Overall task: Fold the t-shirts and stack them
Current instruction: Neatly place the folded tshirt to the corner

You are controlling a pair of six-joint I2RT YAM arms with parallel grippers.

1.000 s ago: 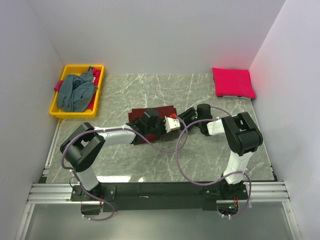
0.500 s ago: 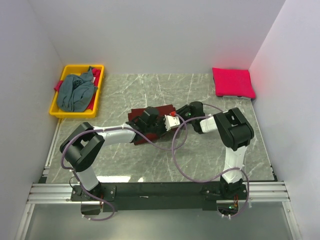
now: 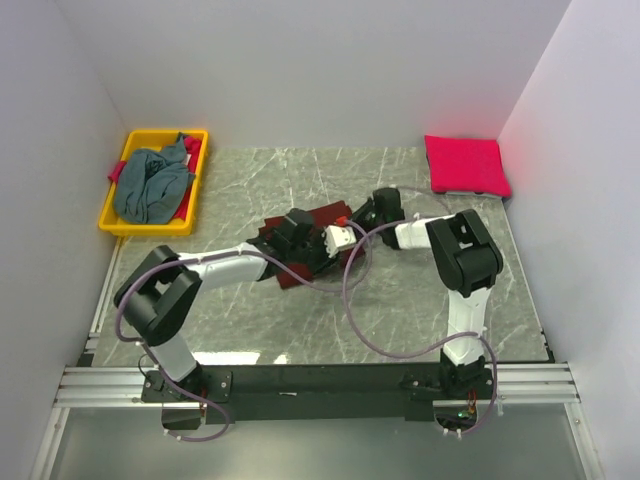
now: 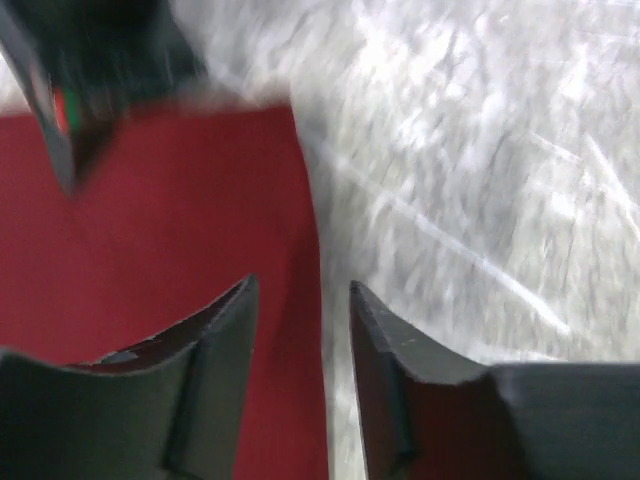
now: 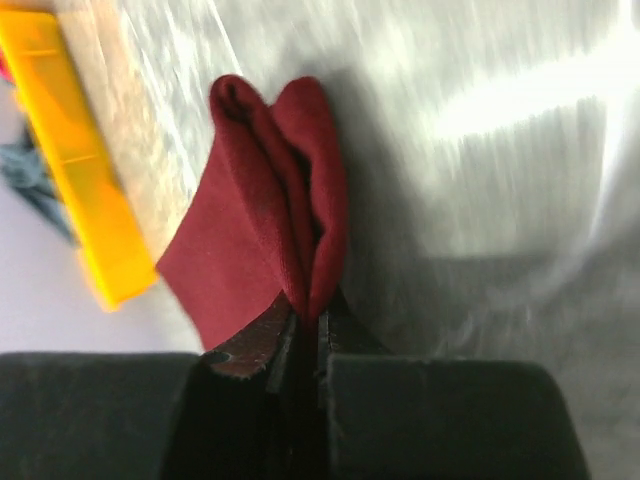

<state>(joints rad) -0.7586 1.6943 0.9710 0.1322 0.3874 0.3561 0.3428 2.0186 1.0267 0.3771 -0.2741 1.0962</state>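
Next, I let go of the dark maroon t-shirt with my right gripper so it lies flat on top of the folded bright pink-red t-shirt (image 3: 464, 163).
The dark maroon t-shirt (image 3: 290, 268) lies folded in the middle of the table, its right edge raised. My right gripper (image 3: 354, 217) is shut on a bunched fold of that edge, which shows clearly in the right wrist view (image 5: 290, 240) between the closed fingers (image 5: 305, 318). My left gripper (image 3: 342, 240) is over the shirt's right part, open and holding nothing; in the left wrist view the maroon cloth's edge (image 4: 200, 220) runs between its spread fingertips (image 4: 300, 292). The bright pink-red t-shirt (image 3: 465, 165) lies folded at the back right. The grey-blue t-shirt (image 3: 150, 185) is heaped in the bin.
A yellow plastic bin (image 3: 198, 140) stands at the back left and also shows in the right wrist view (image 5: 70, 180). White walls close in the marbled table (image 3: 300, 170) on three sides. The arms' cables loop over the table in front of the maroon shirt.
My right gripper has moved left and back to the maroon shirt's right edge and closed on it, bunching it. My left gripper has shifted slightly back along the shirt.
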